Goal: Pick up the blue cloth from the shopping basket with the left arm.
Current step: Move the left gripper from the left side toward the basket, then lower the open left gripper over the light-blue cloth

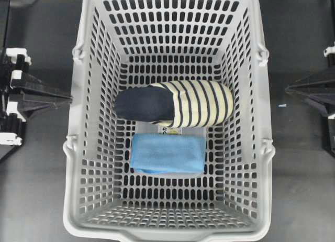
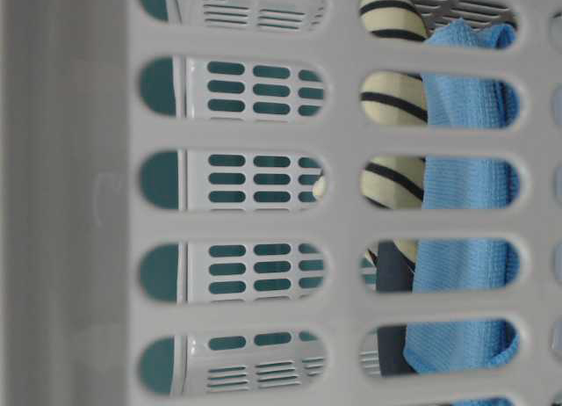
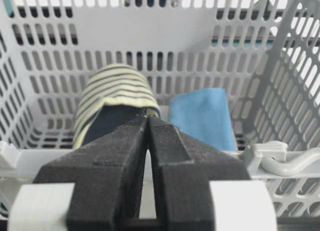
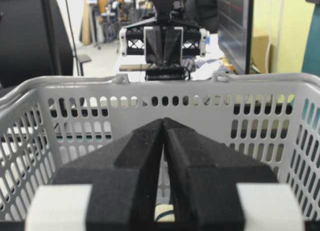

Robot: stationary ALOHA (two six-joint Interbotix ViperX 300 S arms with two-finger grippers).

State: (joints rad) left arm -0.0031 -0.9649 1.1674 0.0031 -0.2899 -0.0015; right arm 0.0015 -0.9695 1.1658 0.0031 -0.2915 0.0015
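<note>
Next, the left gripper closes on the middle of the folded blue cloth [image 1: 166, 154] [image 3: 201, 118], next to the small label, and pinches it between the cloth's long edges.
The blue cloth [image 1: 167, 154] lies flat and folded on a clear plastic package in the grey shopping basket [image 1: 78, 147], just in front of a navy and cream striped slipper [image 1: 175, 104]. In the left wrist view the blue cloth [image 3: 201, 116] sits right of the slipper [image 3: 115, 98], beyond the basket rim [image 3: 30, 158]. My left gripper [image 1: 68, 98] rests outside the basket's left wall, shut with nothing in it; its tips [image 3: 148, 118] meet. My right gripper [image 1: 289, 88] waits outside the right wall, tips [image 4: 163, 121] closed and empty.
A small label or card [image 1: 170, 130] peeks out between slipper and cloth. The basket's folded handles [image 3: 290, 163] lie along the rim. Dark tabletop [image 1: 36, 174] surrounds the basket on both sides. Seen from table level, the cloth [image 2: 465, 204] and slipper [image 2: 391, 116] show through the lattice wall.
</note>
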